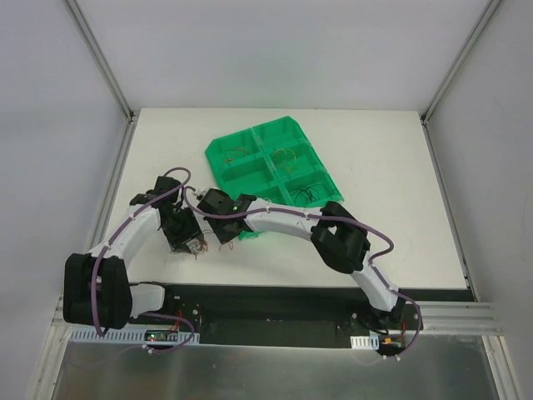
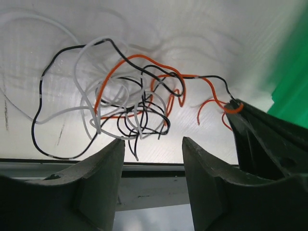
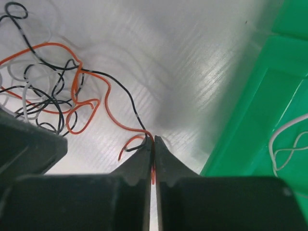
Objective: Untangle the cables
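The end of the black cable is in my right gripper with the orange cable, and next my right gripper pulls while still closed on both; they will slip out, so it will need to go back and grip the orange cable (image 3: 112,116) again.
The cables (image 2: 130,103) lie as a loose tangle of black, white and orange wires on the white table, near its front edge. In the top view the cables (image 1: 196,247) sit between the two grippers. My left gripper (image 2: 153,144) hangs open just in front of the tangle, with nothing between its fingers. My right gripper (image 3: 154,142) is shut on an orange cable (image 3: 110,115) that runs back into the tangle (image 3: 48,91). A black wire end lies right at its tips. From the left wrist view, the right gripper (image 2: 236,107) pinches the orange loop at the right.
The green compartment tray (image 1: 275,162) stands just behind and to the right of the tangle, with thin wires in several cells. Its wall (image 3: 240,125) is close on the right gripper's right side. A white wire (image 3: 284,144) lies inside it. The table's front edge (image 2: 144,166) runs under the left fingers.
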`<state>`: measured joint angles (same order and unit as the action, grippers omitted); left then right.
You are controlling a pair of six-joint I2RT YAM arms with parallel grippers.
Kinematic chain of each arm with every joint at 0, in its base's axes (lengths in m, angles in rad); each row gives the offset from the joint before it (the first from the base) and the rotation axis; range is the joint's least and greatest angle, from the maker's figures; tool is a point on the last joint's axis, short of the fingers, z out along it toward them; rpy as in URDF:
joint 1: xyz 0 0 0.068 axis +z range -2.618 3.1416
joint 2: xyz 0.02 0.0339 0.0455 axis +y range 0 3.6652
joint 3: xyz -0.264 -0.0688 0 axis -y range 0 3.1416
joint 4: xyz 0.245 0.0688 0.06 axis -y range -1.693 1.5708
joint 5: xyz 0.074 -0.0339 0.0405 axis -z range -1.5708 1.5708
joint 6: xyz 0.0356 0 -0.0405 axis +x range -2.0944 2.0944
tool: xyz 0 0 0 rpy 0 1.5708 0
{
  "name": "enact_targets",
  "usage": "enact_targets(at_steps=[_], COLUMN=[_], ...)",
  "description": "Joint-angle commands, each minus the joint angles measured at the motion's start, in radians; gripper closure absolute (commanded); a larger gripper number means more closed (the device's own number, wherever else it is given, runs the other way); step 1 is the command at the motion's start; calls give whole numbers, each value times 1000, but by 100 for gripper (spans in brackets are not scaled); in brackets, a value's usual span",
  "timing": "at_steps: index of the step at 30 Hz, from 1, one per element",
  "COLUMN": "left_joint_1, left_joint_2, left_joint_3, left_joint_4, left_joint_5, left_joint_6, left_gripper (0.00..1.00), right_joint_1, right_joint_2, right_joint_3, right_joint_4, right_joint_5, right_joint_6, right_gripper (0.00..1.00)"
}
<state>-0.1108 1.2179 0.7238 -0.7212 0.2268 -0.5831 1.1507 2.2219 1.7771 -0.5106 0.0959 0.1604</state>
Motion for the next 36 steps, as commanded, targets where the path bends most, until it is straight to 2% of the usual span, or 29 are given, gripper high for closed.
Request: enact_targets(at_steps=[1, 3, 7, 12, 15, 19, 24, 27, 31, 33, 34, 35, 36], left_joint_1=[46, 69, 99, 103, 143, 178, 203, 209, 218, 218, 218, 217, 218], left_joint_2=[86, 162, 299, 367, 376, 396, 399, 407, 408, 388, 376, 362, 348], left_joint_3=[-7, -11, 17, 29, 22, 12, 8, 9, 20, 28, 28, 31, 31], left_joint_4=[15, 38, 71, 81, 83, 85, 91, 91, 92, 91, 91, 88, 85], left_joint_5=[-11, 2, 62, 51, 43, 43, 43, 28, 32, 49, 55, 65, 78], left_joint_6=[-3, -3, 32, 40, 46, 54, 51, 51, 51, 60, 63, 65, 63], left_gripper=[50, 52, 57, 58, 59, 59, 59, 59, 59, 57, 55, 53, 50], right_joint_1=[6, 9, 12, -34, -107, -173, -275, -299, -305, -309, -313, -315, -315], right_joint_2=[-33, -115, -390, -767, -986, -1209, -1326, -1331, -1306, -1300, -1300, -1298, -1292], right_joint_3=[50, -10, -226, -457, -533, -544, -429, -314, -206, -214, -238, -276, -316], right_joint_4=[-38, -45, -5, -46, -112, -187, -230, -230, -220, -213, -200, -186, -162], right_joint_5=[-27, -39, 25, 301, 414, 591, 732, 814, 844, 799, 724, 606, 441], right_joint_6=[-56, -65, -82, -29, 36, 50, -45, -145, -242, -255, -266, -271, -263], right_gripper=[99, 99, 99, 99, 100, 100, 100, 99, 100, 100, 99, 98, 90])
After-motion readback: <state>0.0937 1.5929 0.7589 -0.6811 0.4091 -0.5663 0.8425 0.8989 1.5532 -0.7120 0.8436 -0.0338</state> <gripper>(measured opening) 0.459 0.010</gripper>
